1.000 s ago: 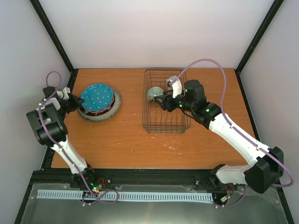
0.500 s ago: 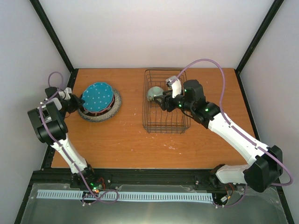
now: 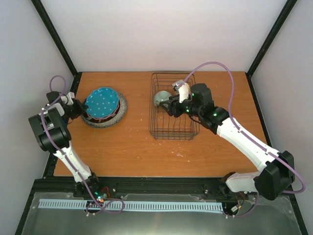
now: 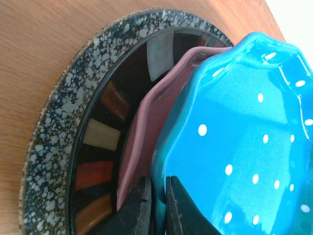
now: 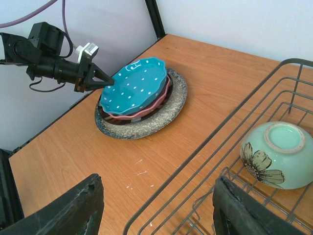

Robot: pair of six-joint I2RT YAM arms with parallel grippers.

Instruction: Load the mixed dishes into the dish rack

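Note:
Next, I close my right gripper on the rack-side rim [image 3: 118,101] [image 5: 164,82] of the blue dotted plate, opposite where my left gripper holds it.
The blue dotted plate [image 3: 102,103] lies on the pink-red plate [image 4: 146,117], which lies on a black plate [image 3: 119,111] with coloured patches, at the table's left. My left gripper [image 3: 82,108] is shut on the blue plate's left rim; in the left wrist view the fingers [image 4: 139,208] pinch the rim [image 4: 234,122]. The stack also shows in the right wrist view [image 5: 139,85]. The pale green bowl [image 3: 161,98] lies upside down in the dish rack [image 3: 172,133]. My right gripper [image 3: 168,106] hovers open over the rack next to the bowl [image 5: 276,154]. The yellow mug is out of view.
The dark frame posts [image 3: 54,36] stand at the table's back corners. The table's left edge [image 3: 66,127] runs just beside my left arm. Bare wood [image 3: 132,147] lies between the plates and the rack.
My right gripper has shifted slightly to the left over the rack. The left gripper has closed on the blue plate's rim, and the plates look unchanged.

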